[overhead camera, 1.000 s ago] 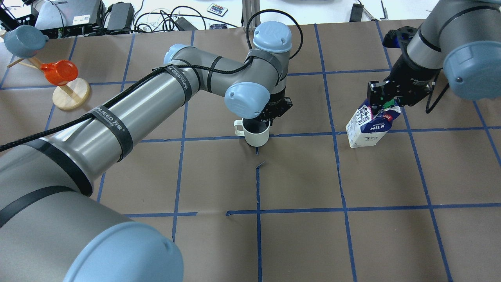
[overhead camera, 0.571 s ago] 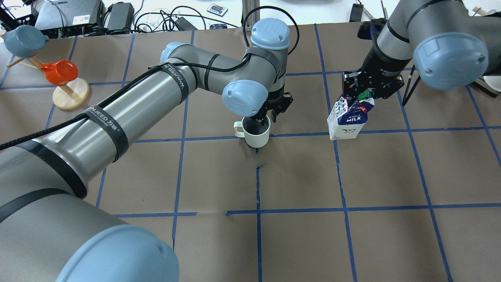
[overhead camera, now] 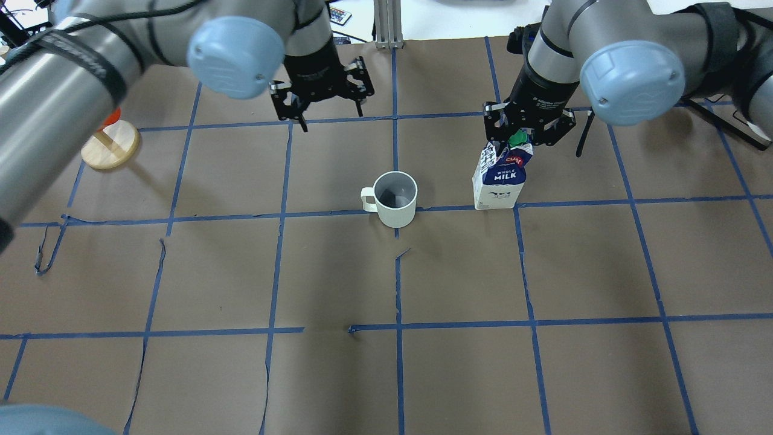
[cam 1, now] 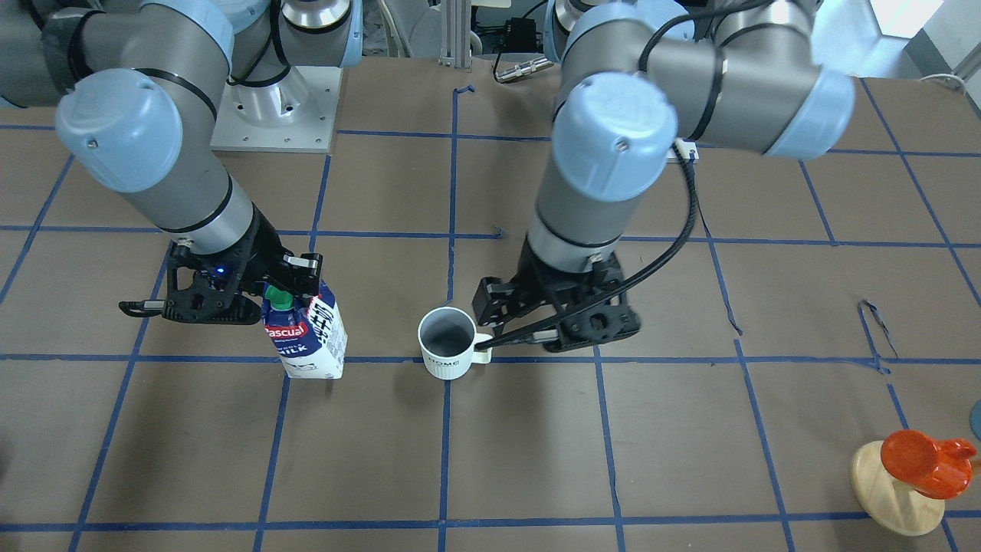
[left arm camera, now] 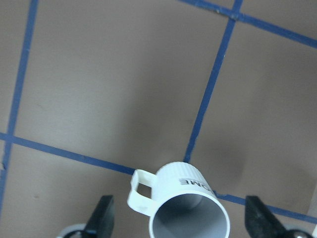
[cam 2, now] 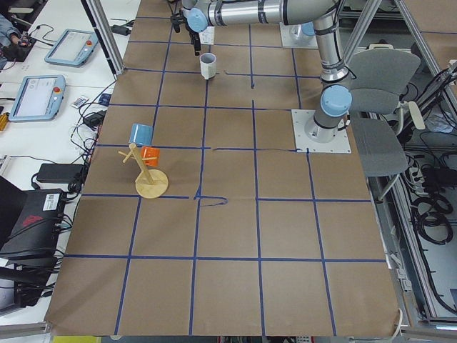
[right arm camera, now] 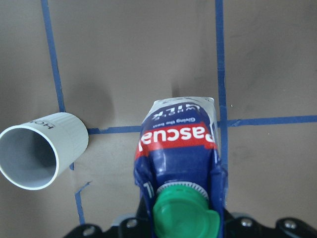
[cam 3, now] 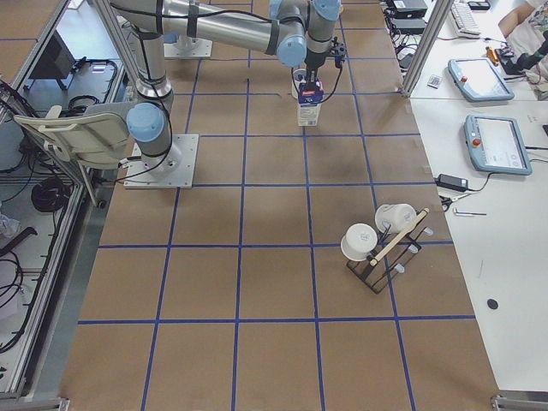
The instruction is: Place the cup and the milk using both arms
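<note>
My right gripper has the milk carton, which is now held upright just above the table near the cup. It will release the carton on the table (cam 1: 392, 376) (right arm camera: 119, 118) close beside the white cup, on the side opposite the cup's handle.
The white smooth cup (overhead camera: 395, 199) with lettering stands upright on the brown table, handle towards the robot's left; it also shows in the front view (cam 1: 447, 345). My left gripper (overhead camera: 320, 99) is open and empty, lifted clear of the cup. In the left wrist view the open fingers (left arm camera: 101, 218) flank the cup (left arm camera: 190, 208) from above. The milk carton (overhead camera: 500, 178) is held upright just above the table to the right of the cup, about one cup-width away. My right gripper (overhead camera: 526, 130) is shut on the carton's gable top beside the green cap (right arm camera: 181, 218).
A wooden stand (cam 1: 893, 491) with an orange cup (cam 1: 920, 460) sits at the far left of the table, also seen in the overhead view (overhead camera: 109, 145). A rack with white mugs (cam 3: 377, 244) stands at the right end. Blue tape lines grid the table.
My left gripper let go of the cup's rim, opened and drew up and away to the far left. My right gripper carried the milk leftwards towards the cup and still holds it upright.
</note>
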You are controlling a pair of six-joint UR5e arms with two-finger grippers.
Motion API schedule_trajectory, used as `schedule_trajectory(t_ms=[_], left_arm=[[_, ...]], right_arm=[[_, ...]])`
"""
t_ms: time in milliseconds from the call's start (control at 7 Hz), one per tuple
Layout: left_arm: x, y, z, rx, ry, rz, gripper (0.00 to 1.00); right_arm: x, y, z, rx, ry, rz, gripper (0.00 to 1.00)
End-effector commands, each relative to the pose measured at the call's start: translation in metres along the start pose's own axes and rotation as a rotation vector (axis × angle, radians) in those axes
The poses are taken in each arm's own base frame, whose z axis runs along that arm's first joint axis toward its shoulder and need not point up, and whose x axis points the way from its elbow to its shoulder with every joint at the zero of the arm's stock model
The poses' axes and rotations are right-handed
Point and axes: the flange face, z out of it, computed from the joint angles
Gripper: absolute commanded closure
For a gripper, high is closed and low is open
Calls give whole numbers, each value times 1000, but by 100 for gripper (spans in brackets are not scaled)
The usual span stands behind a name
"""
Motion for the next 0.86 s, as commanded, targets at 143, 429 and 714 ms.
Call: schedule_trajectory(t_ms=[143,429,714], left_arm=[[-113,71,-71,-79,-14,138,0],[-131,101,-57,-54,-72,138,0],[-139,77,-75,66,-158,130,0]], right_arm=[[-53,-1,35,15,-1,72,75],[-68,4,37,11,-49,103,74],[-79,7,40,12,-51,99,74]])
